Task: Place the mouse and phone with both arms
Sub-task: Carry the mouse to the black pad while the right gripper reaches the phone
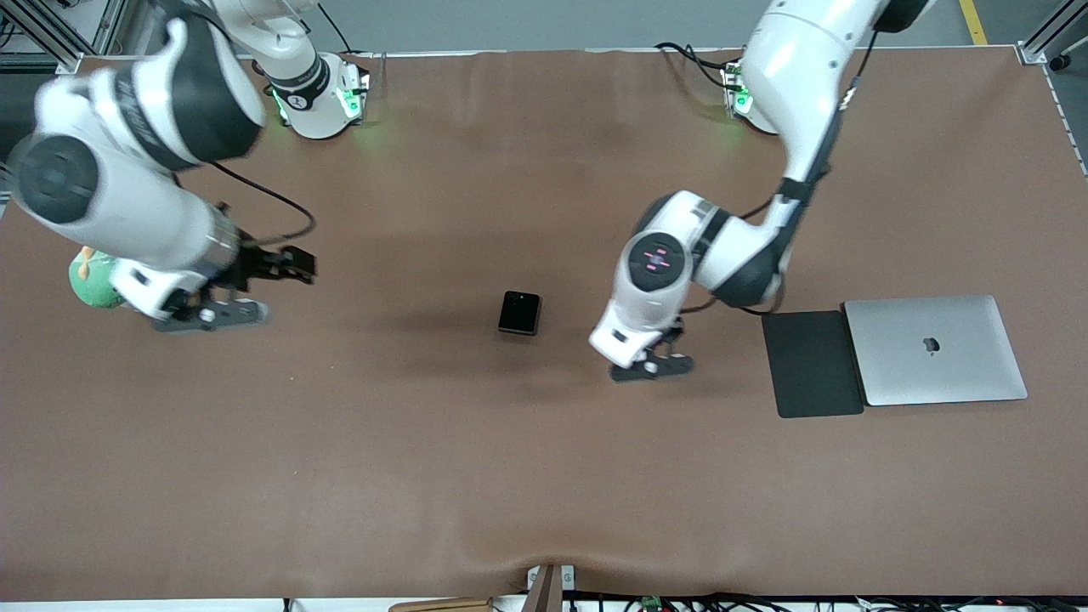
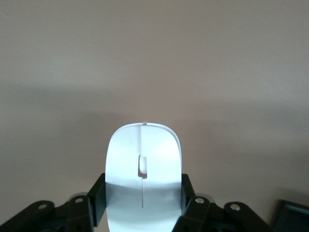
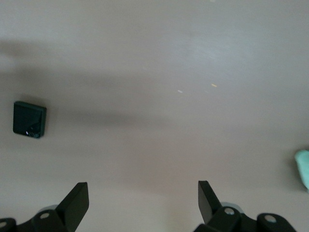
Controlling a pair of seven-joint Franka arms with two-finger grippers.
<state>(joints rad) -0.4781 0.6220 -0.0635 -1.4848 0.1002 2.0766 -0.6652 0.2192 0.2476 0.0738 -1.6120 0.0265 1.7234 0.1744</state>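
Note:
Next, I let go of the white mouse with my left gripper on the middle of the dark mouse pad (image 1: 819, 365) next to the silver laptop.
The white mouse (image 2: 143, 164) sits between my left gripper's (image 2: 143, 195) fingers, which are shut on its sides. In the front view the left gripper (image 1: 650, 365) is low over the brown table between the phone and the mouse pad, and the mouse is hidden under the hand. The black phone (image 1: 519, 312) lies flat mid-table; it also shows in the right wrist view (image 3: 29, 119). My right gripper (image 1: 217, 314) is open and empty over bare table toward the right arm's end, well apart from the phone. Its jaws (image 3: 143, 198) stand wide.
A matte dark mouse pad (image 1: 812, 363) lies beside a closed silver laptop (image 1: 935, 349) toward the left arm's end. A green plush toy (image 1: 92, 279) lies by the right arm; its edge shows in the right wrist view (image 3: 303, 166).

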